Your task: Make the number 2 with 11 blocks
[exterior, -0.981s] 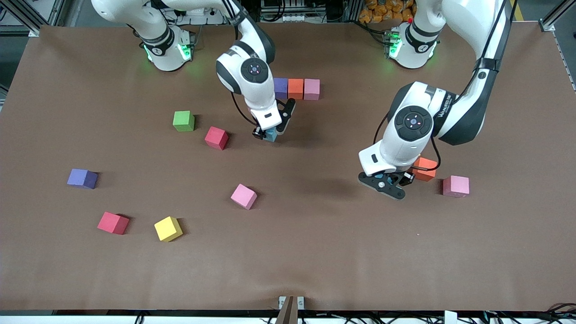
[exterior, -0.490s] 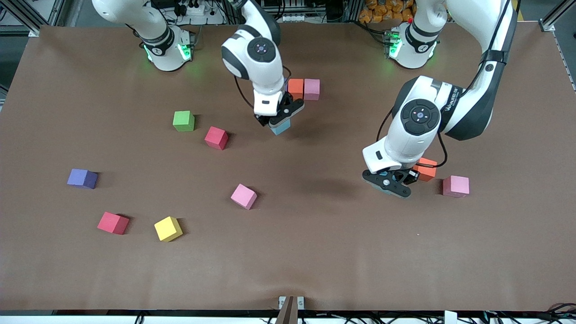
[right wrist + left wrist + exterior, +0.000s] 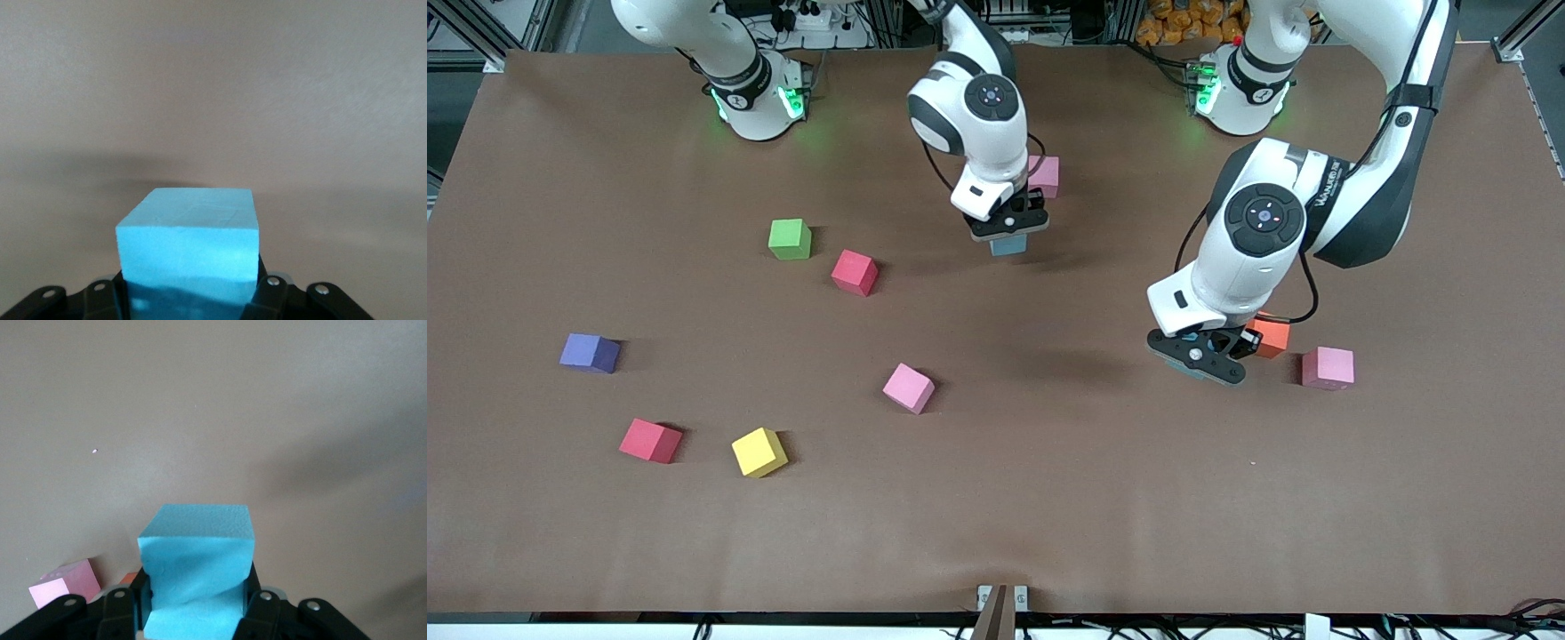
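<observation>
The robot's right gripper should release the light blue cube against the nearby pink cube's side facing the table's middle point(image 3: 1046, 208). The light blue cube is held over the table now.
My right gripper point(image 3: 1009, 233) is shut on a light blue cube point(image 3: 1009, 246) and holds it over the table next to a pink cube point(image 3: 1043, 175). That arm hides the cubes beside the pink one. The held cube fills the lower middle of the right wrist view point(image 3: 189, 243). My left gripper point(image 3: 1199, 356) is shut on a second light blue cube point(image 3: 197, 553), which barely shows in the front view. It is over the table beside an orange cube point(image 3: 1270, 336) and a pink cube point(image 3: 1328, 367).
Loose cubes lie toward the right arm's end: green point(image 3: 790, 238), red point(image 3: 855, 271), purple point(image 3: 590, 352), pink point(image 3: 908, 388), red point(image 3: 650, 440) and yellow point(image 3: 759, 452). The left wrist view also shows the pink cube point(image 3: 63, 583).
My right gripper has carried its light blue cube toward the left arm's end, and the arm now covers the purple and orange cubes of the row. My left gripper has shifted slightly with its cube.
</observation>
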